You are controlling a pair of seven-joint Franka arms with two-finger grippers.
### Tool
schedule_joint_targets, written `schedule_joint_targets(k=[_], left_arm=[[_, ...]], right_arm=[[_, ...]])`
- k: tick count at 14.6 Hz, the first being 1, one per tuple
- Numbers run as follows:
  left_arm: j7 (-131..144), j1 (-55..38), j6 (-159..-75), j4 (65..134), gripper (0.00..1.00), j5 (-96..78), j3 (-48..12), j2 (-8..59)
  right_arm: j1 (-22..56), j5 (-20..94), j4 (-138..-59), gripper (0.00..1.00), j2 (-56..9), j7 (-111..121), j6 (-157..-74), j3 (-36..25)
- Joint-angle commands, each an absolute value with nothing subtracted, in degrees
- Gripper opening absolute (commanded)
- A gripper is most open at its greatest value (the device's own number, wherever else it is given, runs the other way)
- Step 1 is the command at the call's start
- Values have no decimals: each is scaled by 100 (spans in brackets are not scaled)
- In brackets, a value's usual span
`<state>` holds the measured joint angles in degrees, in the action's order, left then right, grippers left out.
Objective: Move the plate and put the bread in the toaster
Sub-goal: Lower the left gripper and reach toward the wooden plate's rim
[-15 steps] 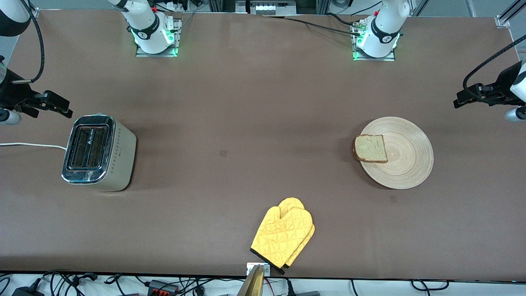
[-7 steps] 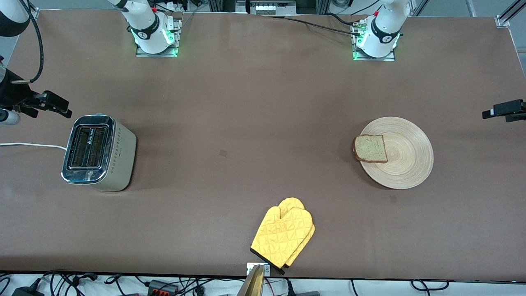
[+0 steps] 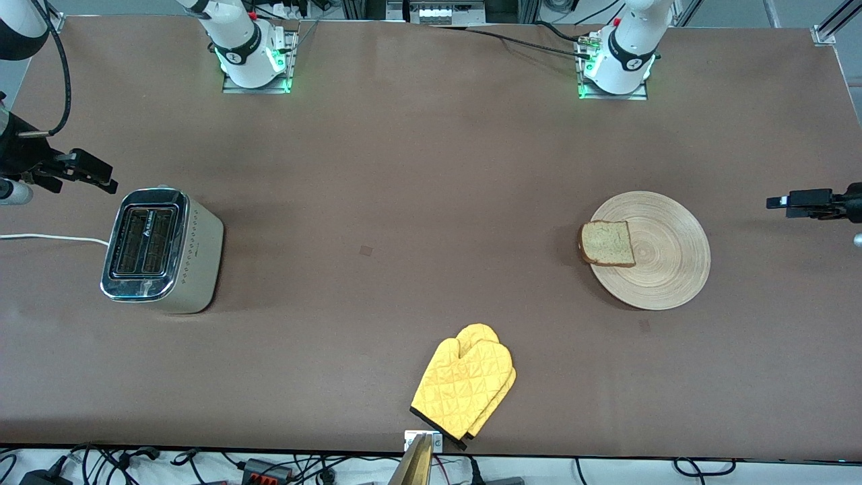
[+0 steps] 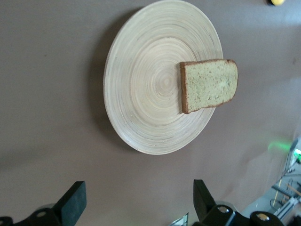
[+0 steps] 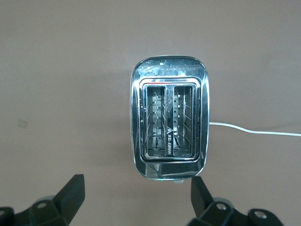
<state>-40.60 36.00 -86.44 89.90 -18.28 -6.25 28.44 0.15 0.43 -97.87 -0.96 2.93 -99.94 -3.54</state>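
Observation:
Next, my left gripper closes on the bamboo plate's rim (image 3: 703, 229) (image 4: 109, 109) opposite the bread, on the plate's side toward the end of the table, to move the plate.
The bamboo plate (image 3: 667, 269) lies toward the left arm's end of the table. The bread (image 3: 607, 243) lies flat on the plate's rim, on the side toward the table's middle, and overhangs it slightly. The left wrist view shows the plate (image 4: 141, 94) and the bread (image 4: 209, 85) too. My left gripper (image 3: 781, 201) is open and empty, up in the air beside the plate toward the table's end, also in its wrist view (image 4: 138, 195). The toaster (image 3: 158, 246) stands at the right arm's end, slots empty (image 5: 168, 122). My right gripper (image 3: 104, 180) hangs open and empty beside it (image 5: 136, 193).
A pair of yellow oven mitts (image 3: 465, 387) lies near the table's front edge, in the middle. The toaster's white cord (image 3: 47, 237) runs off toward the table's end, and shows in the right wrist view (image 5: 254, 131).
My left gripper swung out toward the table's end and came down, lower in the front view. The right gripper, plate, bread and toaster have not moved.

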Motion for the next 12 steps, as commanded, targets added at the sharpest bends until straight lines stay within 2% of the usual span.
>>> schedule_joint_targets(k=[1, 5, 12], left_arm=[[-4438, 3630, -8508, 8763, 100, -2152, -694, 3312], [-4631, 3595, -8945, 8885, 100, -2171, -756, 3805], [-4526, 3639, -9835, 9711, 100, -2285, -756, 3814]], right_arm=[[-9, 26, -9756, 100, -88, 229, -9941, -325], [-26, 35, -9756, 100, -70, 229, -9940, -334], [-18, 35, -9738, 100, -26, 229, -9721, -343]])
